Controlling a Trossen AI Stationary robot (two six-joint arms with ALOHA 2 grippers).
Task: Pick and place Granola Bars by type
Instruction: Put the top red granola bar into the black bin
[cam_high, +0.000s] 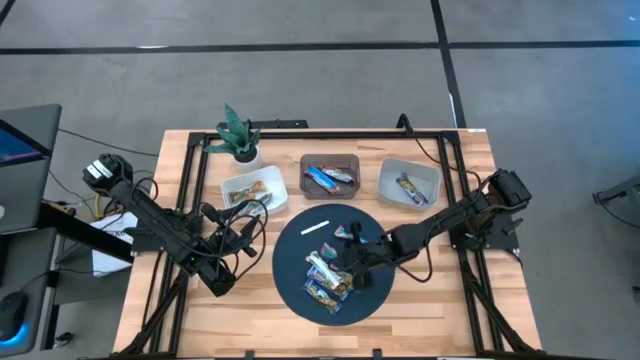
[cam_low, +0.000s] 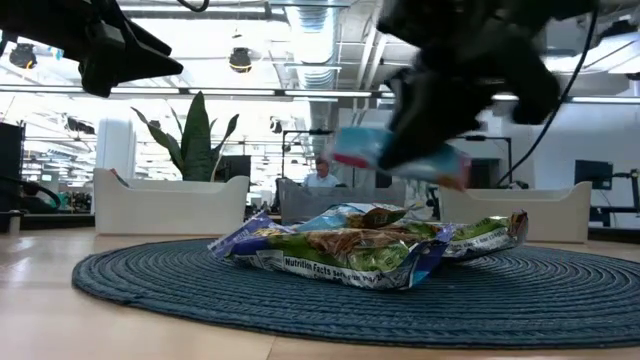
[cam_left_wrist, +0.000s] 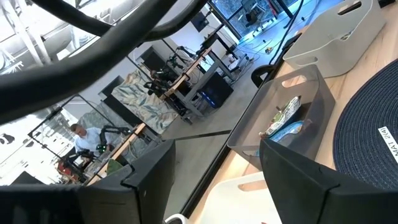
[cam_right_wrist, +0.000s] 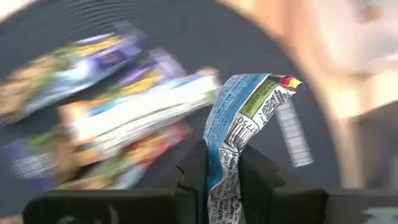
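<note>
Next, my right gripper releases the blue-wrapped bar onto the bars inside the dark grey bin (cam_high: 326, 177). That bar is now raised above the mat's pile.
Several granola bars (cam_high: 327, 277) in green, purple and multicoloured wrappers lie piled on a round dark mat (cam_high: 300, 255). My right gripper (cam_high: 350, 255) hangs over the pile's far right side, shut on a blue-wrapped bar (cam_right_wrist: 239, 118), which the low view shows raised above the pile (cam_low: 345, 245). More bars lie in the white bin (cam_high: 254, 190), the dark grey bin (cam_high: 330, 176) and the light grey bin (cam_high: 409, 183). My left gripper (cam_high: 247, 217) waits open beside the white bin, touching nothing. My right gripper pinches the blue-wrapped bar by one end (cam_right_wrist: 222, 177) between its two fingers (cam_right_wrist: 258, 177). The rest of the bar sticks out past the fingertips, its wrapper creased and bent. It is lifted clear of the pile and the mat (cam_low: 400, 155).
A thin white strip (cam_high: 316, 226) lies on the mat's far part. A potted plant (cam_high: 238, 135) stands at the far edge, behind the white bin. Cables run along the table's frame. Bare wood shows along the near edge and right of the mat.
</note>
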